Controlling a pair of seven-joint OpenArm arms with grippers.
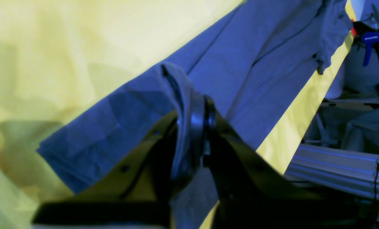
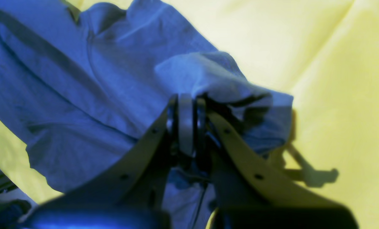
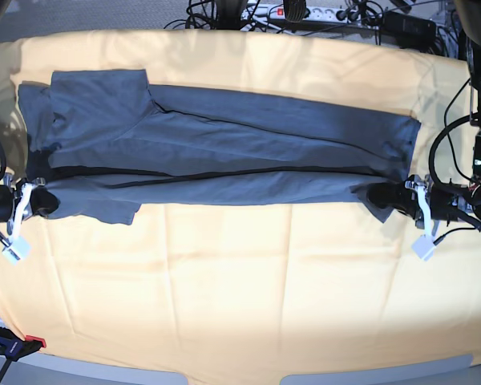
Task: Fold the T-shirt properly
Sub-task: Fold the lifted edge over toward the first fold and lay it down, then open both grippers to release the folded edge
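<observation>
The T-shirt's flap sticks out past the T-shirt's far edge, so next I open my right gripper at the T-shirt's corner, take the fold [image 3: 77,192] beside the flap and pull back.
The dark slate-blue T-shirt [image 3: 224,148] lies stretched across the yellow-orange cloth, folded lengthwise into a long band, with a sleeve at the far left. My left gripper [image 3: 389,196] is at the band's right near corner. In the left wrist view the gripper [image 1: 197,117] is shut on a pinch of the T-shirt [image 1: 240,73]. My right gripper [image 3: 44,202] is at the left near corner. In the right wrist view the gripper [image 2: 187,111] is shut on a bunched fold of the T-shirt [image 2: 81,79].
The yellow-orange table cloth [image 3: 240,297] covers the table. Cables and a power strip [image 3: 321,12] lie beyond the far edge. A blue clamp [image 1: 370,41] and an aluminium rail [image 1: 338,168] sit off the table's edge. A clamp [image 3: 8,346] holds the front left corner.
</observation>
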